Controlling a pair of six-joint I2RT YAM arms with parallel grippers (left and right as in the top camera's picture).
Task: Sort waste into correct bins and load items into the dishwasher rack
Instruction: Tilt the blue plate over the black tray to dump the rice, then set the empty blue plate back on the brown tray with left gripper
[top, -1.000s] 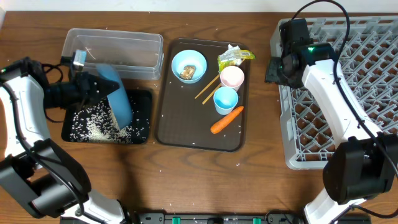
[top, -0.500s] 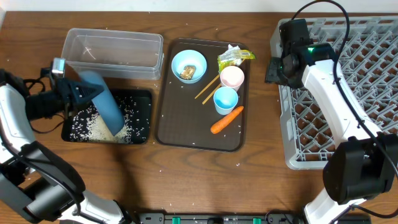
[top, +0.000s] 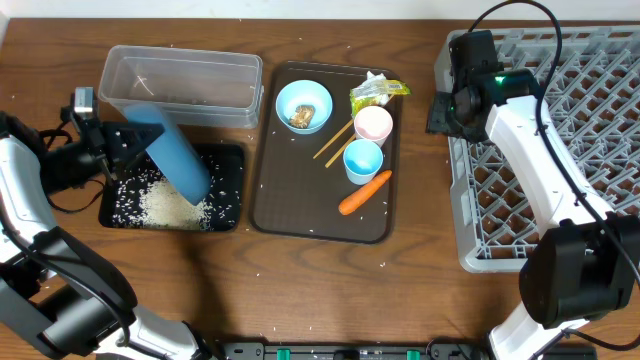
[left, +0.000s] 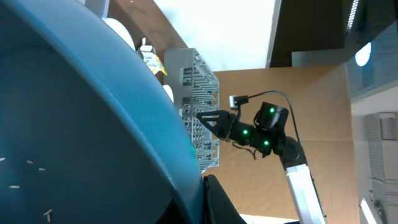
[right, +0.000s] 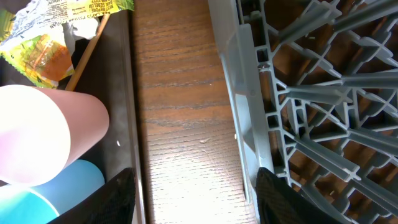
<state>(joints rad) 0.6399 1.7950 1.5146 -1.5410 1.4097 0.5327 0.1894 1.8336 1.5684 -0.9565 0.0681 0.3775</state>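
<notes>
My left gripper is going to put the large dark-blue bowl down on the brown serving tray (top: 299, 188), beside the carrot. The bowl is tipped over the black tray now.
My left gripper (top: 108, 150) is shut on the rim of the large dark-blue bowl (top: 178, 160) and holds it tipped on edge over the black tray (top: 228, 215), where white rice (top: 165, 205) lies. The bowl fills the left part of the left wrist view (left: 81, 124). On the brown serving tray (top: 320, 218) are the small light-blue bowl (top: 303, 100) with a brown lump (top: 300, 117), chopsticks (top: 333, 140), the pink cup (top: 373, 125), the light-blue cup (top: 362, 160), the carrot (top: 365, 192) and the yellow-green wrapper (top: 378, 92). My right gripper (top: 440, 112) is open and empty beside the grey rack (top: 560, 150).
The clear tub (top: 180, 75) stands just behind the black tray. The right wrist view shows the pink cup (right: 31, 134), the light-blue cup (right: 62, 193), the wrapper (right: 43, 56) and the rack wall (right: 249, 93), with bare wood between the serving tray and the rack.
My left gripper has drawn back to the left with the dark-blue bowl, which has swung over the black tray. The right arm has not moved.
</notes>
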